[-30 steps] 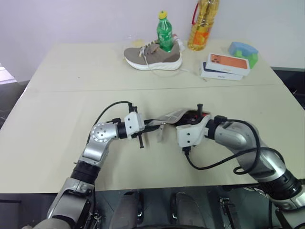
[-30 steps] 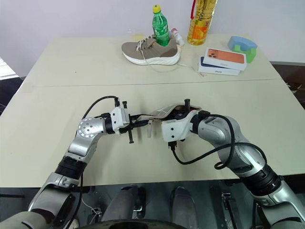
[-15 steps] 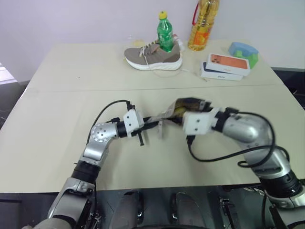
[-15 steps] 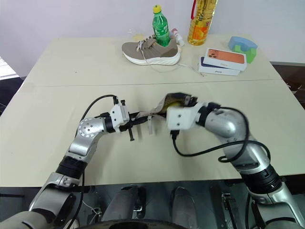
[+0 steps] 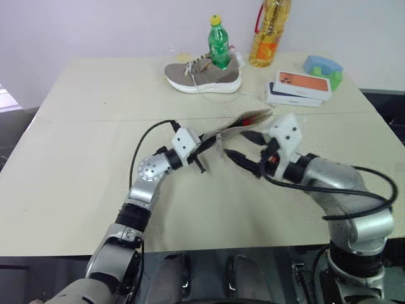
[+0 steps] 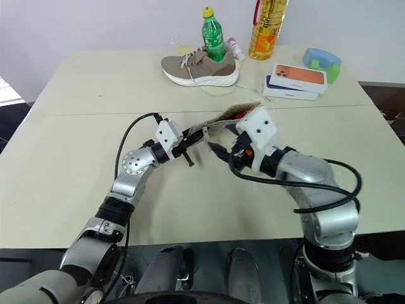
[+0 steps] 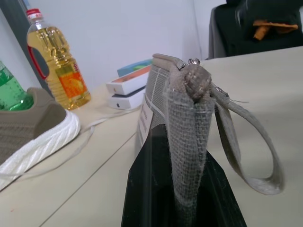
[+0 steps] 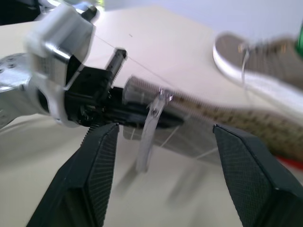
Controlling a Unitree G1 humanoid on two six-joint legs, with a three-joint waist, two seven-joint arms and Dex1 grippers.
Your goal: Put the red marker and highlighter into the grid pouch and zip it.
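Next, my left gripper sets the grid pouch free on the bare table (image 5: 224, 163) between the grey shoe and the near edge of the table.
The grid pouch (image 5: 243, 124) hangs in the air above the table's middle, tilted, and my left gripper (image 5: 206, 145) is shut on its near end. In the left wrist view the grey fabric (image 7: 187, 123) stands pinched between the black fingers (image 7: 147, 189), with the zipper's loop pull (image 7: 255, 151) dangling beside it. The red marker (image 5: 254, 118) peeks out of the pouch's far end. The highlighter is hidden. My right gripper (image 5: 243, 149) is open just under and beside the pouch, its fingers (image 8: 99, 170) spread wide around the loop pull (image 8: 147, 142) without touching it.
At the table's back stand a grey shoe (image 5: 202, 75), a green bottle (image 5: 219, 44), an oil bottle (image 5: 269, 31), stacked phone boxes (image 5: 297, 88) and a blue-green block (image 5: 324, 68). Black cables loop from both wrists over the table (image 5: 76, 145).
My right gripper has opened, rolled over and come up away from the pouch's mouth. The left gripper has carried the pouch's end toward the back, and the pouch now slants in the air.
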